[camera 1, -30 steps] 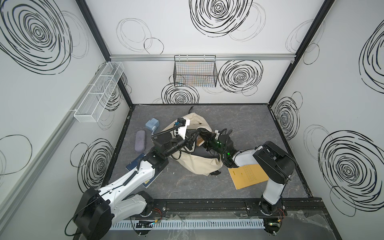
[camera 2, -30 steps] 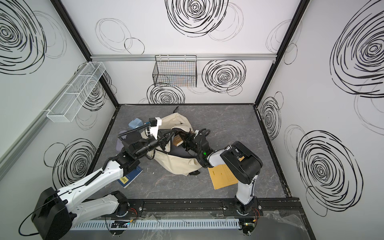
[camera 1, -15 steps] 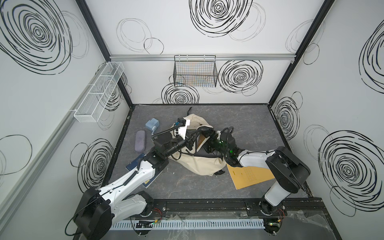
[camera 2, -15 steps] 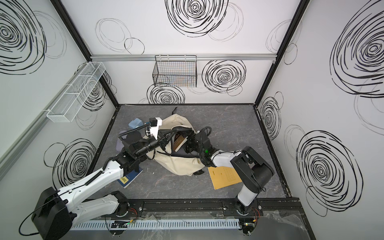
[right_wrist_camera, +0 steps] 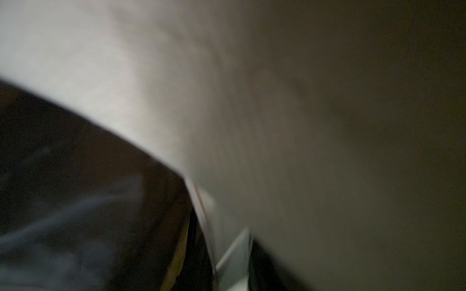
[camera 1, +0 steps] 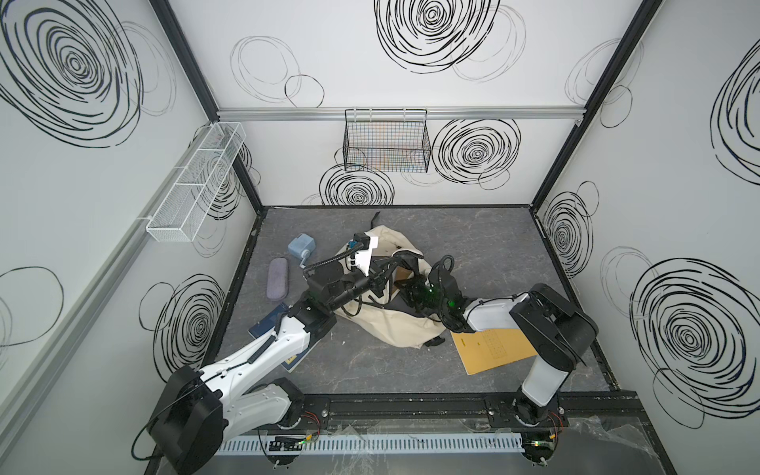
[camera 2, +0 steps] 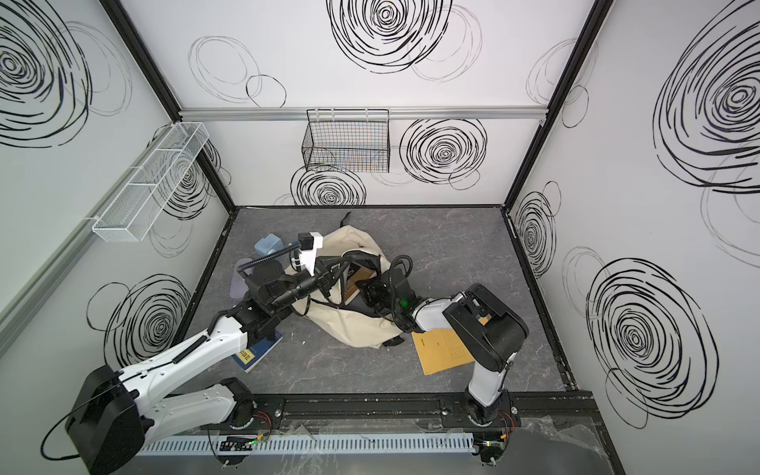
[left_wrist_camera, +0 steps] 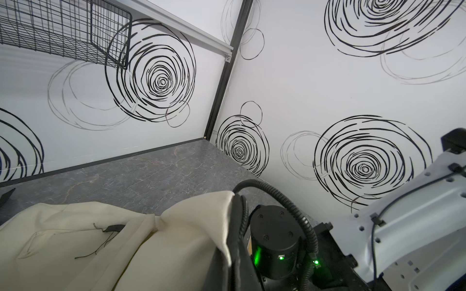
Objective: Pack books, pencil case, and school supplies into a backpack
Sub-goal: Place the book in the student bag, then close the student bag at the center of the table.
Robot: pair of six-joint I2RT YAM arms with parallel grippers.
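Observation:
The opening's black rim at the middle of the backpack, on the side away from the kraft book, will be released by my left gripper.
The cream backpack (camera 1: 390,325) (camera 2: 349,325) lies mid-table with its mouth lifted. My left gripper (camera 1: 380,283) (camera 2: 329,283) is shut on the mouth's black rim and holds it up; the left wrist view shows the backpack's fabric (left_wrist_camera: 176,239), the walls, the wire basket and my right arm. My right gripper (camera 1: 407,290) (camera 2: 367,293) reaches into the mouth next to a brown flat book (camera 2: 354,283). Its wrist view is dark and blurred, so its jaws are unreadable. The kraft book (camera 1: 493,347) lies under the right arm, the navy book (camera 1: 269,325) under the left arm. The purple pencil case (camera 1: 277,279) and light blue sharpener (camera 1: 301,246) sit at the left.
A black wire basket (camera 1: 386,142) hangs on the back wall and a white mesh shelf (camera 1: 197,181) on the left wall. A black frame rail (camera 1: 411,405) runs along the table's front edge. The two arms stand close together over the backpack.
The right arm's elbow swung out to the right and came partly back, with its gripper staying at the backpack's mouth. The left arm has kept still, holding the rim.

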